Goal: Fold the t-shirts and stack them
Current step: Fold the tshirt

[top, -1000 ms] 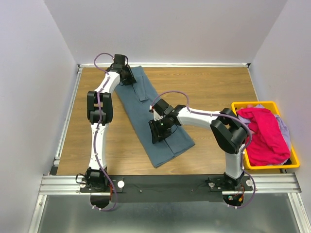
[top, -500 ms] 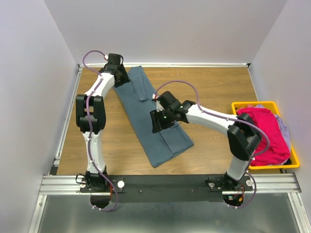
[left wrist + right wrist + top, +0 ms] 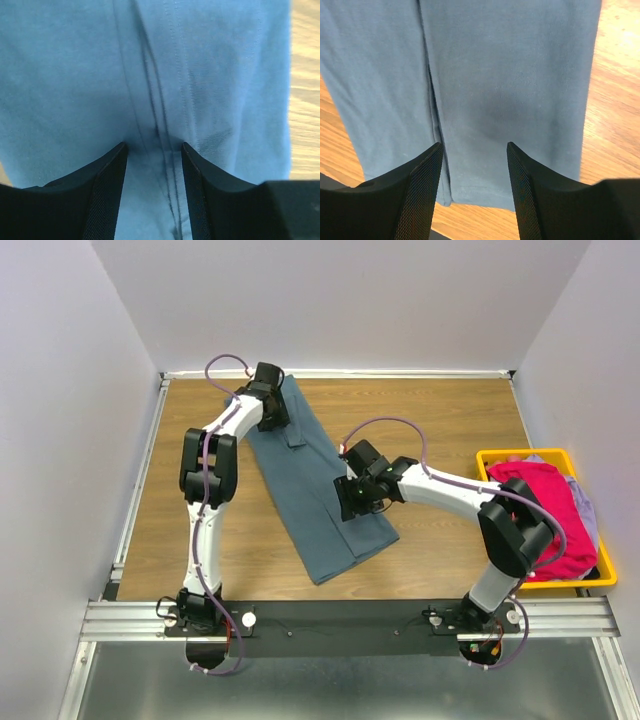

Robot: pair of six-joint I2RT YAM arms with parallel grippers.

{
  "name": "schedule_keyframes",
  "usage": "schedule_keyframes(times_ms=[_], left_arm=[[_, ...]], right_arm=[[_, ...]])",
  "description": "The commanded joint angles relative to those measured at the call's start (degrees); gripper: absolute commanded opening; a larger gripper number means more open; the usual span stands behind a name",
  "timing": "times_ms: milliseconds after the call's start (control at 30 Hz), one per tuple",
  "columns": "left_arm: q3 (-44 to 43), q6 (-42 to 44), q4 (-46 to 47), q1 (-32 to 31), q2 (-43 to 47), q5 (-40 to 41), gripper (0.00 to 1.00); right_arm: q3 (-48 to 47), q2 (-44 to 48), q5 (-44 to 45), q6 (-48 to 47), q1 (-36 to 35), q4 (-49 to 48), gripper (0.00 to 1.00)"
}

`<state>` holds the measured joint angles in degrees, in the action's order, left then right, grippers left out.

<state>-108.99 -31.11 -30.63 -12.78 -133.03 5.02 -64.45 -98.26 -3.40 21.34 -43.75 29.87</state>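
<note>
The hem corner [image 3: 396, 537] nearest the yellow bin, at the near end of the slate blue-grey t-shirt, should be the next place that I close my right gripper on.
A slate blue-grey t-shirt [image 3: 305, 505] lies on the table as a long folded strip, running diagonally from the far left toward the near middle. My left gripper [image 3: 274, 416] is over the strip's far end. In the left wrist view it [image 3: 153, 147] stands open, tips down against the cloth [image 3: 75, 75] on either side of a seam. My right gripper [image 3: 352, 504] hovers over the middle of the strip's width near the hem. In the right wrist view it [image 3: 474, 146] is open with nothing between the fingers, the cloth [image 3: 510, 60] below.
A yellow bin [image 3: 545, 455] sits at the right edge, holding a crumpled magenta-pink t-shirt [image 3: 545, 515] over a pale grey-blue one [image 3: 586, 502]. Bare wooden table [image 3: 440, 420] lies between shirt and bin. White walls close in on three sides.
The left gripper shifted right onto the shirt's far end and opened wider. The right gripper slid right, staying over the strip, and also opened a little.
</note>
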Motion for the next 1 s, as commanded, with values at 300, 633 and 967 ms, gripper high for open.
schedule_keyframes(times_ms=[300, 633, 967], left_arm=[[-16.6, 2.4, -4.4, -4.5, -12.6, -4.7, 0.55], [-12.7, 3.6, 8.3, -6.5, -6.4, -7.7, 0.72], [-0.4, 5.3, 11.7, -5.8, 16.9, -0.5, 0.97]], right_arm=[[3.5, 3.8, 2.3, 0.7, 1.0, -2.7, 0.62], [2.9, 4.1, 2.0, 2.0, 1.4, -3.2, 0.62], [4.2, 3.1, -6.0, 2.7, 1.5, -2.9, 0.5]])
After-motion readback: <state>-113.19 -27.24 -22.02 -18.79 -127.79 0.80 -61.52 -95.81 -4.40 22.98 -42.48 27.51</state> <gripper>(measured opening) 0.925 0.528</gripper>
